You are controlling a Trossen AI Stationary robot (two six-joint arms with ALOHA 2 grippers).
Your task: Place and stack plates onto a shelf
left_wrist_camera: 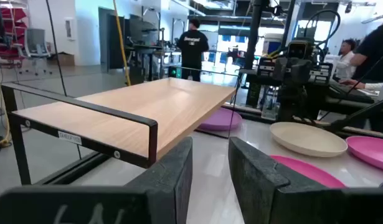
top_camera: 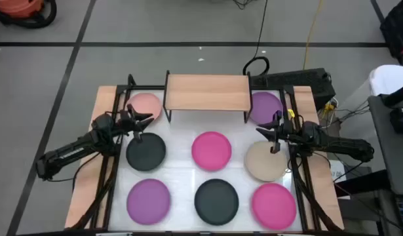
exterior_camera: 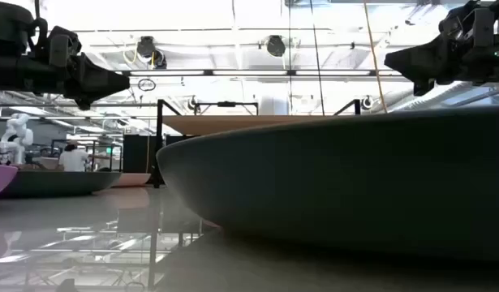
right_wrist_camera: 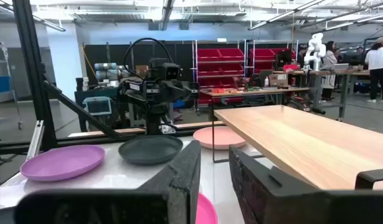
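Next, my right gripper closes on the near edge of the magenta plate (top_camera: pixel 221 167) closest to the shelf, on the side facing the near dark grey plate.
The shelf (top_camera: pixel 208 92), with a light wooden top on thin black legs, stands at the table's far middle with nothing on it. Eight plates lie flat on the white table: pale pink (top_camera: pixel 145 105), purple (top_camera: pixel 265 107), dark grey (top_camera: pixel 146 151), magenta (top_camera: pixel 211 149), beige (top_camera: pixel 265 162), purple (top_camera: pixel 149 200), dark grey (top_camera: pixel 216 200) and magenta (top_camera: pixel 273 203). My left gripper (top_camera: pixel 149 119) hovers between the pale pink and dark grey plates, level, pointing toward the shelf, open and empty (left_wrist_camera: pixel 210 155). My right gripper (top_camera: pixel 259 131) hovers over the beige plate's far edge, open and empty (right_wrist_camera: pixel 214 162).
Black frame rails (top_camera: pixel 113 164) run along both sides of the table under the arms. In the low view the near dark grey plate (exterior_camera: pixel 338 178) fills the foreground. People and benches show in the room beyond the table.
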